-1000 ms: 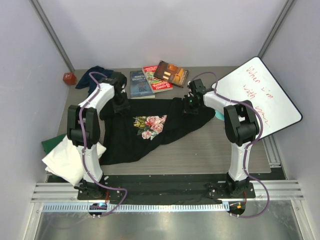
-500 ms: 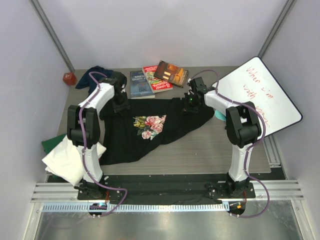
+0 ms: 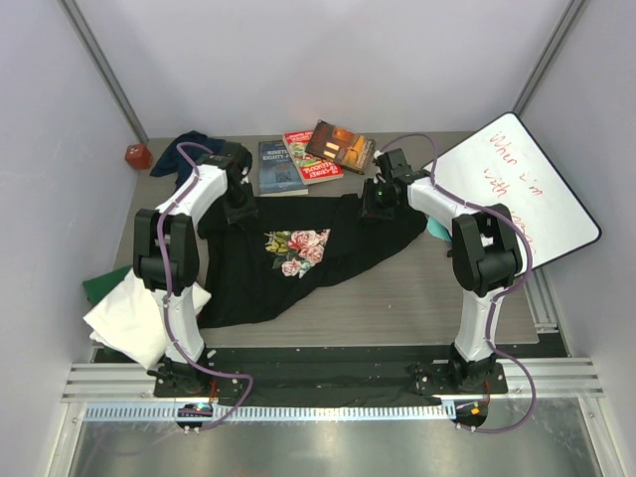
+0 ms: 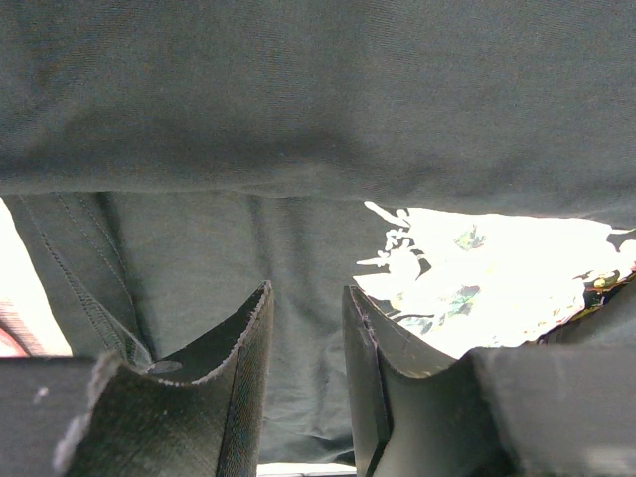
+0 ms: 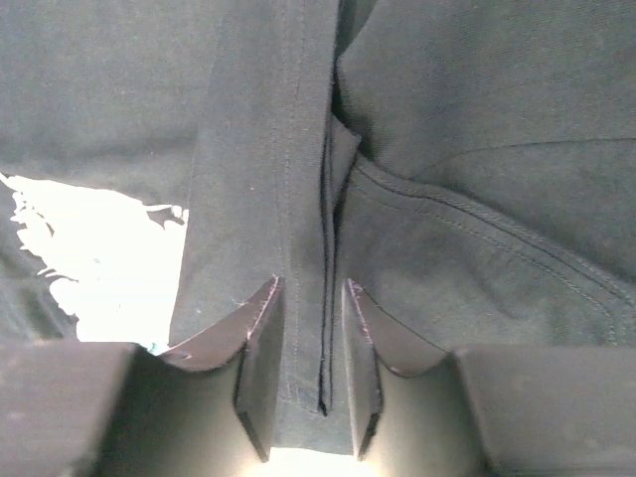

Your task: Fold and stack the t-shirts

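A fold hides part of the black t-shirt's rose print, so I need to pinch the t-shirt's stitched hem (image 5: 312, 288) with my right gripper and pull the fold open.
The large black t-shirt (image 3: 288, 283) with its rose print (image 3: 298, 248) lies spread across the middle of the table. My left gripper (image 3: 239, 211) is at the shirt's far left corner, open above the black cloth (image 4: 298, 119). My right gripper (image 3: 375, 205) is at the shirt's far right edge, opening over a stitched hem of the black cloth (image 5: 477, 109) that runs between its jaws (image 5: 311, 293). A navy shirt (image 3: 189, 145) lies at the back left. Folded white (image 3: 124, 320) and green (image 3: 97, 289) shirts sit at the near left.
Three books (image 3: 310, 154) lie at the back centre, just beyond the shirt. A whiteboard (image 3: 517, 189) leans at the right, with a teal mat (image 3: 435, 230) showing beside it. A red object (image 3: 137, 155) sits in the far left corner.
My right gripper has risen a little and opened. The left gripper has stayed put.
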{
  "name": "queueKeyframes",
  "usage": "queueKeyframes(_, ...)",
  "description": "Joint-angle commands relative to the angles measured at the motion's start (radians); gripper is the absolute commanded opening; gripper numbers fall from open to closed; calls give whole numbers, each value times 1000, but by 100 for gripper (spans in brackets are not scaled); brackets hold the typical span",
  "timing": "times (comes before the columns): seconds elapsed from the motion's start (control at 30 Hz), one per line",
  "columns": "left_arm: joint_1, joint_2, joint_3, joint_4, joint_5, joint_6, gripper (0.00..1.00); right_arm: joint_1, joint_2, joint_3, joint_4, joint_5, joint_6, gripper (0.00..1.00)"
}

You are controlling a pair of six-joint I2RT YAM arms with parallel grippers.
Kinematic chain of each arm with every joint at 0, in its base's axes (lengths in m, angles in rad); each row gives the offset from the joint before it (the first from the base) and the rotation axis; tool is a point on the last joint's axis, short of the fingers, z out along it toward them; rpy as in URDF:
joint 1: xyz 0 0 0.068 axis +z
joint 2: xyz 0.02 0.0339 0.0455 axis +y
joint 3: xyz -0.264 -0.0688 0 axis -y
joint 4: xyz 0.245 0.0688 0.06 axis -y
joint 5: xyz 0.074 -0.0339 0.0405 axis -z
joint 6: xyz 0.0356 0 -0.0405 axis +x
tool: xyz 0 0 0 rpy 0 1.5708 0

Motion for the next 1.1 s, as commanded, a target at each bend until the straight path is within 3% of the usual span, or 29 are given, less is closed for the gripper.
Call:
queueKeyframes(0.0, -2, 3, 34, -11, 6, 10, 35, 6, -64, 37, 5, 55, -7, 37)
queueKeyframes(0.53, -2, 7, 38, -14, 2, 13, 35, 6, 37, 142, -3, 61, -26, 39)
queueKeyframes(1.07, -2, 10, 40, -15, 5, 13, 35, 6, 79, 149, -1, 58, -32, 39)
